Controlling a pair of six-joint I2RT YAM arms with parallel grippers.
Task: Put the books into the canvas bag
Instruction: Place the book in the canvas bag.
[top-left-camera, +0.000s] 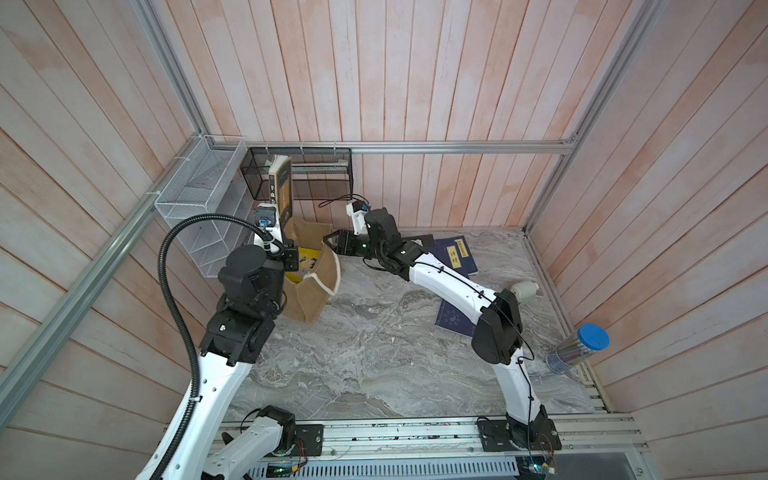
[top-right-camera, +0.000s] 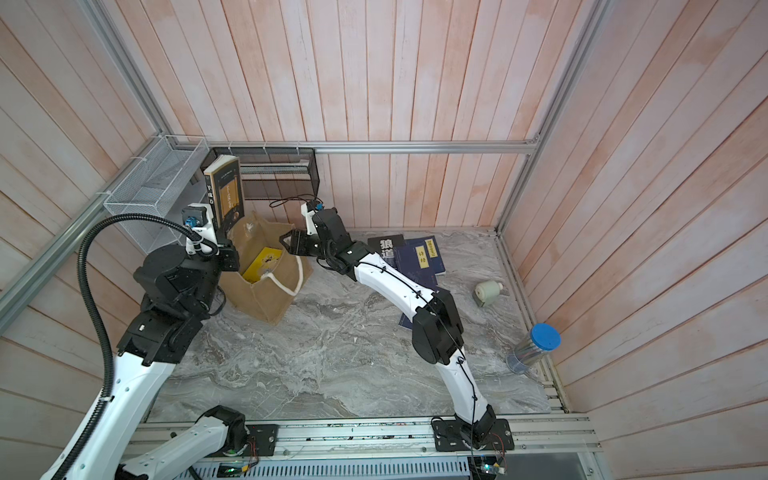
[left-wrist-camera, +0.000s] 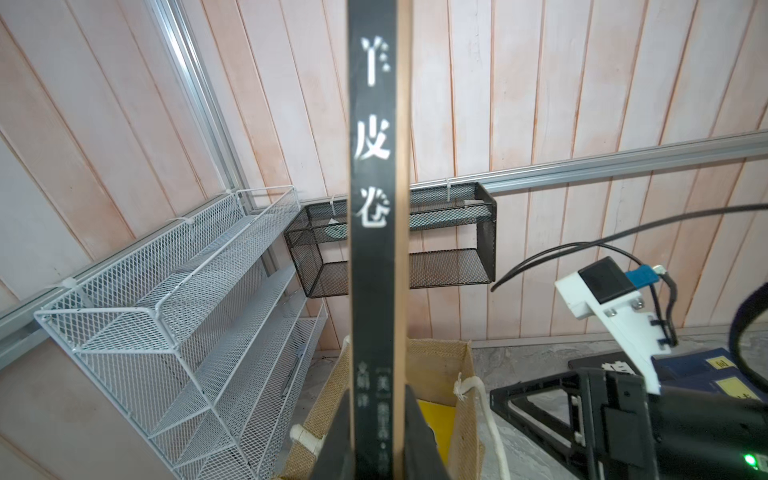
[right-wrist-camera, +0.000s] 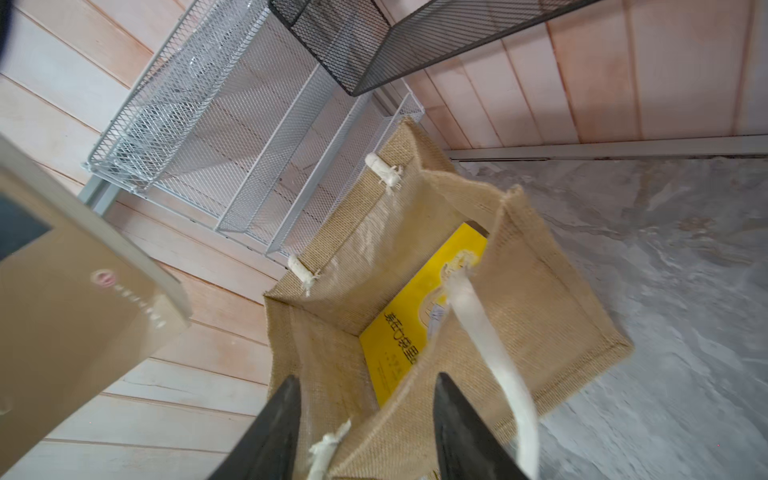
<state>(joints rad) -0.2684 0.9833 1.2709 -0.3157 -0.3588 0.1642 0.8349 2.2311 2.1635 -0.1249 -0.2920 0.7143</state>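
I see the side of the canvas bag leaning over its opening, so next I grip the canvas bag's rim (right-wrist-camera: 406, 389) with my right gripper and pull it open before the book goes in.
My left gripper (top-left-camera: 284, 233) is shut on the lower end of a brown-and-black book (top-left-camera: 281, 187), holding it upright above the left side of the canvas bag (top-left-camera: 316, 299). In the left wrist view the fingers (left-wrist-camera: 415, 415) pinch its black spine (left-wrist-camera: 374, 166). The bag stands open, with a yellow book (right-wrist-camera: 415, 324) lying inside. My right gripper (right-wrist-camera: 368, 376) is open at the bag's right rim, and the rim edge runs between its spread fingers. A black book (top-right-camera: 388, 247) and navy books (top-right-camera: 422, 255) lie at the back right. Another navy book (top-left-camera: 455, 318) lies partly under my right arm.
A white mesh basket (top-left-camera: 199, 195) hangs on the left wall close to the bag. A black mesh basket (top-left-camera: 316, 174) hangs on the back wall behind the held book. A small white roll (top-left-camera: 525, 289) and a clear tube with a blue lid (top-left-camera: 579, 347) sit at the right edge.
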